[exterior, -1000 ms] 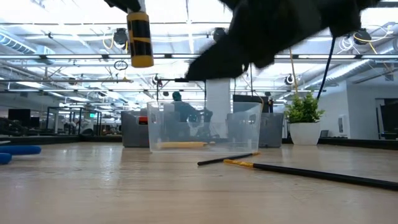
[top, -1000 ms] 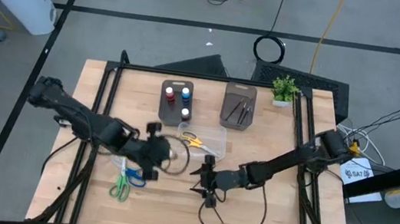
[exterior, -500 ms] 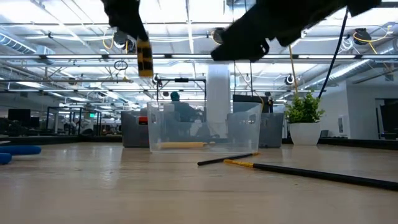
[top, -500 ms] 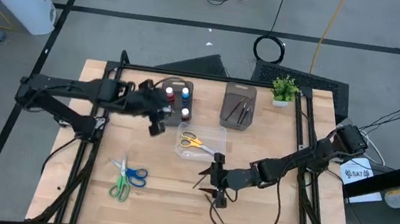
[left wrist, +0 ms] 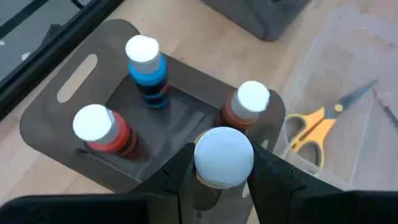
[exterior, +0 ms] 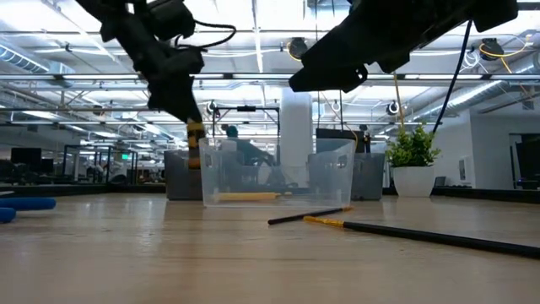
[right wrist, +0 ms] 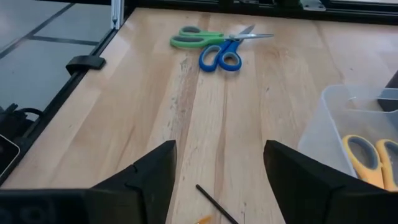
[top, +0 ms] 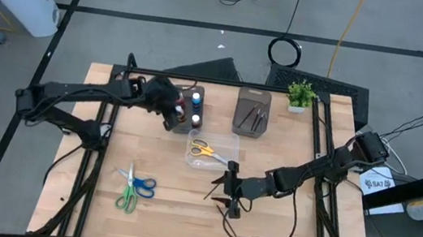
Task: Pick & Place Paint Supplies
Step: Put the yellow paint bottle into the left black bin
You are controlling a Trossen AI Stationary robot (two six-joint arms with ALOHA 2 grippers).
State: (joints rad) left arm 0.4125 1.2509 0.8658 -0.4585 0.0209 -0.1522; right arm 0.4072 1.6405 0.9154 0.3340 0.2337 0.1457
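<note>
My left gripper is going to release the yellow bottle in the dark bottle tray's free corner [top: 178,121] [left wrist: 207,188], between the red bottle and the brown bottle. The yellow bottle is now held above that tray.
My left gripper [left wrist: 222,180] [top: 173,114] is shut on a paint bottle [exterior: 195,141] with a yellow and black body and a pale cap, above the dark bottle tray [left wrist: 74,81] [top: 186,108]. Three bottles stand in that tray: blue [left wrist: 147,70], red [left wrist: 101,129] and brown [left wrist: 248,107]. My right gripper [right wrist: 217,186] [top: 228,198] hangs open over the thin brushes [exterior: 308,216] [right wrist: 214,208] lying on the table. Green and blue scissors [top: 133,188] [right wrist: 217,45] lie flat near the near left corner. Yellow scissors [top: 203,148] [left wrist: 311,124] lie in the clear box. My left gripper pinches the bottle between its two fingers [left wrist: 180,177], just under the pale cap [left wrist: 224,155], coming from above and pointing down. The bottle hangs upright over the tray's free place. Whether its bottom touches the tray, I cannot tell.
A second dark tray [top: 252,111] with brushes stands to the right of the bottle tray. The clear box [top: 213,148] [exterior: 278,173] sits mid-table. A small potted plant [top: 301,93] [exterior: 413,165] is at the far right corner. Bare wood lies along the near edge.
My left gripper carried the bottle from mid-table, left of the clear box, toward the far edge to above the bottle tray, then sank lower over it, staying shut on the bottle. My right gripper stayed open over the brushes.
</note>
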